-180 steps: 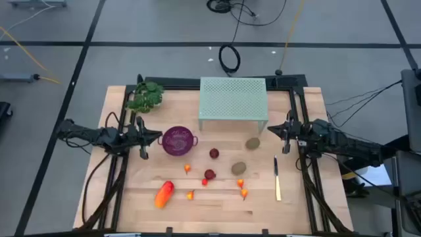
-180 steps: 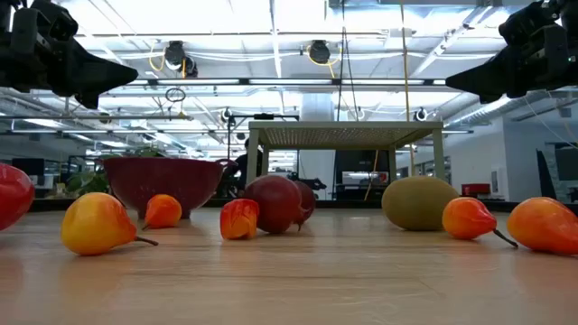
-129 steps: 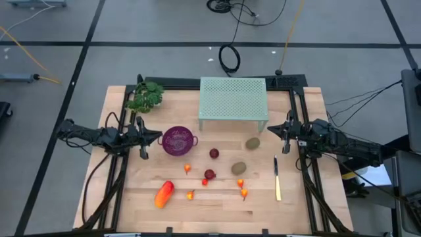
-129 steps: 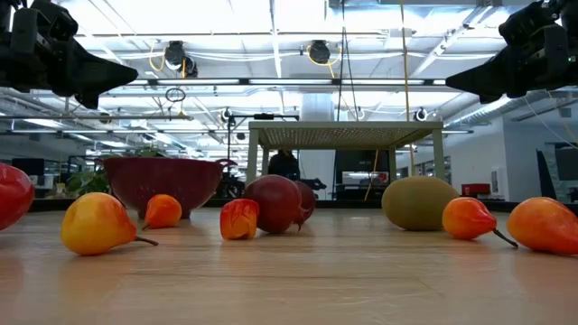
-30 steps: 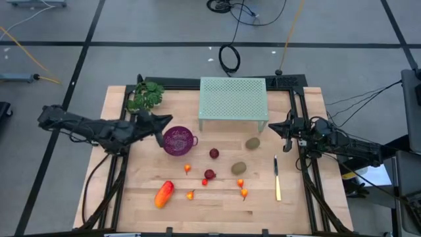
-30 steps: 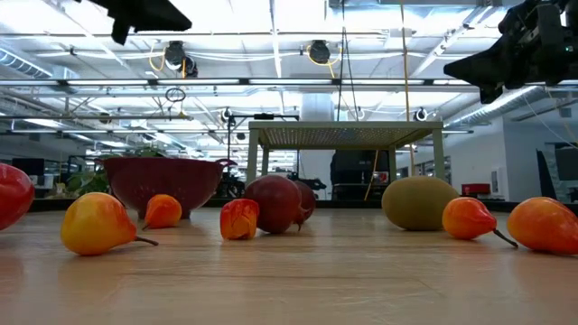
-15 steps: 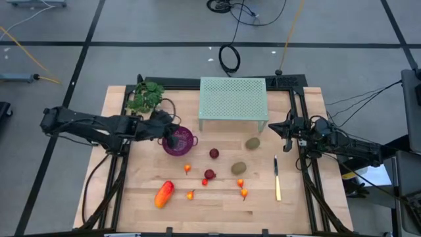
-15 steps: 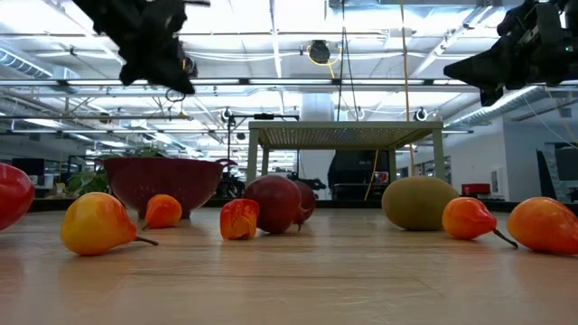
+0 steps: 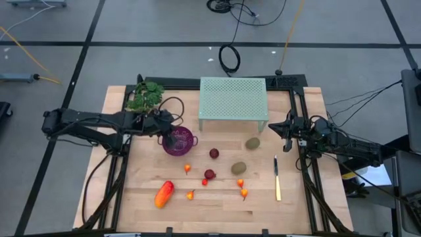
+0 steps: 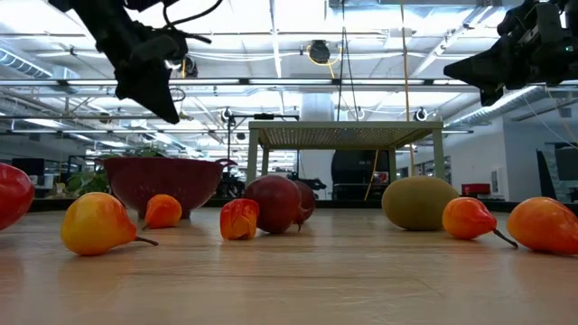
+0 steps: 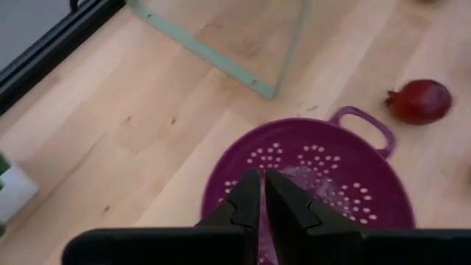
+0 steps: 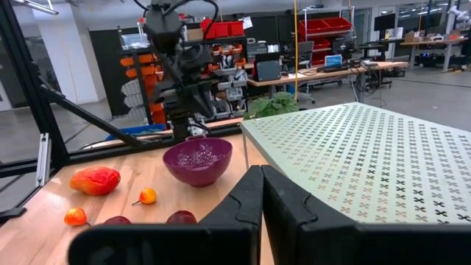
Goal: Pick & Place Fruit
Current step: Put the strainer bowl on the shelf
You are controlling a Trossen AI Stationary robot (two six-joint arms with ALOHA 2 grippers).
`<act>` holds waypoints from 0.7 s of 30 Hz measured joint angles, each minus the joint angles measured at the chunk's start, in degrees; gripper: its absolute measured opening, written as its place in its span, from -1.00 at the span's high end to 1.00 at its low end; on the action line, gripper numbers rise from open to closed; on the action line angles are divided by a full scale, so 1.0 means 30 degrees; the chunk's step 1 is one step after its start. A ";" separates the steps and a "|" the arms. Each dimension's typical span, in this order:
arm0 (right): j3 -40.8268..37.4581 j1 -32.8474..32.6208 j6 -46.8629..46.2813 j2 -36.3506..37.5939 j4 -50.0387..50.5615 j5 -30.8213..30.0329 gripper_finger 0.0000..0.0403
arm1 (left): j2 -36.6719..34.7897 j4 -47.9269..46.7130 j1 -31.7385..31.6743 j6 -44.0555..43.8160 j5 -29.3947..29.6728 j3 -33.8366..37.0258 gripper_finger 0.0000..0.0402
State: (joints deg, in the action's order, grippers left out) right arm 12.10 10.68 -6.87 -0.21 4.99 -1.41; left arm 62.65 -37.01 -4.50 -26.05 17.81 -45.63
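The purple colander should be grabbed next with my left gripper by its rim (image 9: pixel 169 131) (image 11: pixel 212 190) on the side facing the leafy green sprig.
The fruit lies loose on the wooden table: a longish orange-red piece (image 9: pixel 164 193), two brownish-green ovals (image 9: pixel 252 143) (image 9: pixel 239 168), two dark red balls (image 9: pixel 214 153) (image 9: pixel 209 174) and several tiny orange-red bits around (image 9: pixel 191 195). A purple colander (image 9: pixel 180 141) stands left of them. My left gripper (image 9: pixel 170 135) hangs shut above the colander's left rim (image 11: pixel 221 169), slanting down, with nothing between its fingers (image 11: pixel 246 193). My right gripper (image 9: pixel 273 127) stays shut and level, high over the table's right side (image 10: pixel 456 72).
A pale green perforated stand (image 9: pixel 233 100) fills the far middle of the table. A leafy green sprig (image 9: pixel 145 96) lies at the far left. A slim yellowish knife (image 9: pixel 277 179) lies near the right edge. Black frame rails (image 9: pixel 297 105) border both sides.
My left gripper has swung toward the table's right edge and sunk toward the purple colander, tipping from nearly level to slanting down. It has stayed shut. The fruit and the colander have kept their places.
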 joint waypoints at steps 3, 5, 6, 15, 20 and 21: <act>0.0000 -0.0004 0.0000 0.0000 -0.0002 0.0000 1.00 | 0.0000 -0.0217 -0.0442 0.0020 -0.0230 0.0000 0.82; 0.0000 -0.0002 0.0006 0.0000 0.0000 0.0000 1.00 | 0.0000 -0.0166 -0.0660 -0.0045 -0.0428 0.0000 0.72; 0.0000 -0.0002 0.0007 0.0000 -0.0002 0.0000 1.00 | 0.0000 -0.0186 -0.0745 -0.0069 -0.0448 0.0000 0.66; 0.0000 -0.0004 0.0007 0.0000 0.0000 0.0000 1.00 | 0.0000 -0.0211 -0.1406 0.0011 -0.1738 0.0000 -0.08; 0.0000 0.0000 0.0007 0.0000 -0.0007 0.0000 1.00 | 0.0041 -0.1183 -0.1927 0.0375 -0.2544 0.0000 -0.35; 0.0000 0.0000 0.0007 0.0000 0.0000 0.0000 1.00 | 0.0179 -0.1368 -0.2045 0.0489 -0.2592 0.0000 -0.38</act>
State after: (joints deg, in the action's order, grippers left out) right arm 12.10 10.68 -6.85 -0.21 4.99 -1.41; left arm 63.19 -41.12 -10.64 -24.59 10.04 -45.63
